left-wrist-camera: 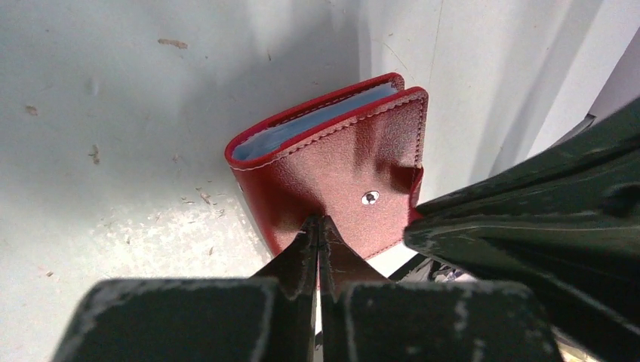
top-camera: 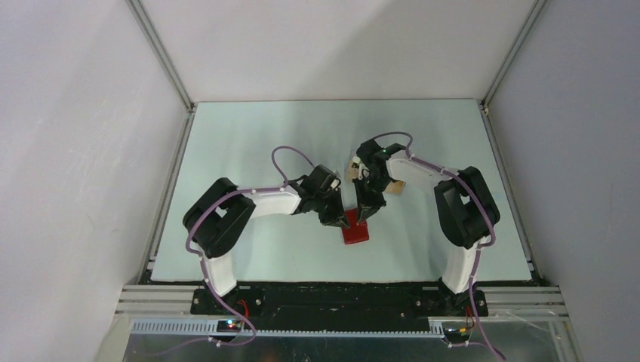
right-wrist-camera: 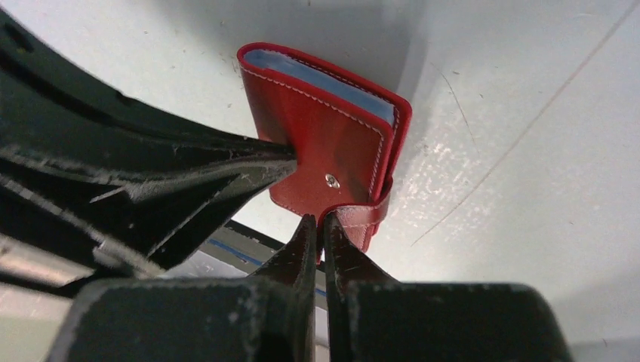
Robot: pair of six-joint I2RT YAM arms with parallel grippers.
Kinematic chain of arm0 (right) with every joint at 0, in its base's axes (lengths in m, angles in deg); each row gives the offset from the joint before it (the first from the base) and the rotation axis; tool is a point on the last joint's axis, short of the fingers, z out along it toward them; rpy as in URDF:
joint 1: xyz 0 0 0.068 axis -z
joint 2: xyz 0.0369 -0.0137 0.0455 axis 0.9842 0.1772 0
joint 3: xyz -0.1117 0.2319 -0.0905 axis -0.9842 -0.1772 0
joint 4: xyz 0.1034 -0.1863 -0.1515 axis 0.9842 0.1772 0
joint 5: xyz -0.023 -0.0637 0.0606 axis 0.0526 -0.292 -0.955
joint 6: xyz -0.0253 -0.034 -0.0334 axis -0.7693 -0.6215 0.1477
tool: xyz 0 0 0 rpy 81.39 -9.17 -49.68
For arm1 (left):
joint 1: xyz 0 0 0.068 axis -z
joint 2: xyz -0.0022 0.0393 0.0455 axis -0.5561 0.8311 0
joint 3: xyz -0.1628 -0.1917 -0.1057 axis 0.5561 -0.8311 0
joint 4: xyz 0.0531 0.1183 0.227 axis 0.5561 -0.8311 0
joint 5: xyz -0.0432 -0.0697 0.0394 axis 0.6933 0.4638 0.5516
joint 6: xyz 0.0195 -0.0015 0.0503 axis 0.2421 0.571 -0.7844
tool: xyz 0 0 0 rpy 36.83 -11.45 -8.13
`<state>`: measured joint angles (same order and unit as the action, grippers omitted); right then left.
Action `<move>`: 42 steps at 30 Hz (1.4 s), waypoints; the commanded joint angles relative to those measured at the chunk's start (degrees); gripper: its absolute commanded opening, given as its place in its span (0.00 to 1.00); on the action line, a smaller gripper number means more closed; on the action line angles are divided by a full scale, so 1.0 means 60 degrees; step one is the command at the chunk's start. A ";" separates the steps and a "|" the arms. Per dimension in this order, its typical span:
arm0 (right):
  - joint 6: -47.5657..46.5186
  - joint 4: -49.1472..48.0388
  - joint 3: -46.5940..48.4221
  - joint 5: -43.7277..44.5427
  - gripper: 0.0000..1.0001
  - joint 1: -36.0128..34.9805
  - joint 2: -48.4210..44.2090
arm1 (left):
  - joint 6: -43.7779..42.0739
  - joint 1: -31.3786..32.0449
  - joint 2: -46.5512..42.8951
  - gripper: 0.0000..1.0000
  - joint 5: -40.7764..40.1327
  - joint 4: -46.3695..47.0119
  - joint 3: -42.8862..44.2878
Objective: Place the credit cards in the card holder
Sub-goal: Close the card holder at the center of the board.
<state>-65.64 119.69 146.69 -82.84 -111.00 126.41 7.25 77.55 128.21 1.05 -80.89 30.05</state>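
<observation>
My left gripper is shut on the card holder's flat front cover, away from its edge, so it should open and take the closing tab (right-wrist-camera: 364,216).
The card holder (top-camera: 356,231), a small red wallet, lies on the table between the two arms. In the left wrist view the card holder (left-wrist-camera: 355,162) is folded, with blue-grey sleeves showing at its top edge. My left gripper (left-wrist-camera: 318,223) is shut, resting on the face of its front cover. In the right wrist view my right gripper (right-wrist-camera: 324,221) is shut on the little red closing tab of the card holder (right-wrist-camera: 324,128). Tan credit cards (top-camera: 394,187) lie behind the right wrist, mostly hidden by the arm. From above, the left gripper (top-camera: 339,220) and right gripper (top-camera: 364,216) meet over the wallet.
The pale table (top-camera: 249,136) is walled by white panels at the left, back and right. A metal frame rail (top-camera: 340,298) runs along the near edge by the arm bases. Each gripper's dark fingers fill one side of the other's wrist view.
</observation>
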 commanded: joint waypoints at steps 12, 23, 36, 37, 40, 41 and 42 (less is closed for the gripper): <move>0.0613 -0.0749 0.0240 -0.0537 0.43 -0.0520 0.0645 | -0.0352 0.0067 0.0188 0.00 -0.0175 -0.0135 0.0237; 0.0684 -0.0968 -0.0099 -0.0389 0.72 0.0008 -0.0697 | -0.0173 0.0060 -0.0058 0.01 0.0044 -0.0058 0.0326; 0.0411 -0.1223 -0.1126 -0.0766 0.54 0.0883 -0.0944 | 0.0988 -0.0110 -0.0348 0.20 0.0986 0.2171 -0.0433; 0.0396 -0.1252 -0.1173 -0.0749 0.54 0.0975 -0.1015 | 0.0988 -0.0104 -0.0402 0.20 0.0981 0.2171 -0.0450; 0.0319 -0.1270 -0.1455 -0.0751 0.54 0.1338 -0.1371 | 0.0996 -0.0123 -0.0456 0.22 0.0941 0.2196 -0.0573; 0.0284 -0.1278 -0.1513 -0.0793 0.53 0.1423 -0.1427 | 0.1012 -0.0126 -0.0411 0.22 0.0960 0.2203 -0.0594; 0.0214 -0.1265 -0.1645 -0.0819 0.51 0.1590 -0.1538 | 0.1030 -0.0136 -0.0376 0.22 0.0957 0.2209 -0.0609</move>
<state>-62.63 112.87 138.47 -86.84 -104.61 121.60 12.68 77.18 128.10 5.90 -69.74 27.23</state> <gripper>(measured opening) 0.536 0.220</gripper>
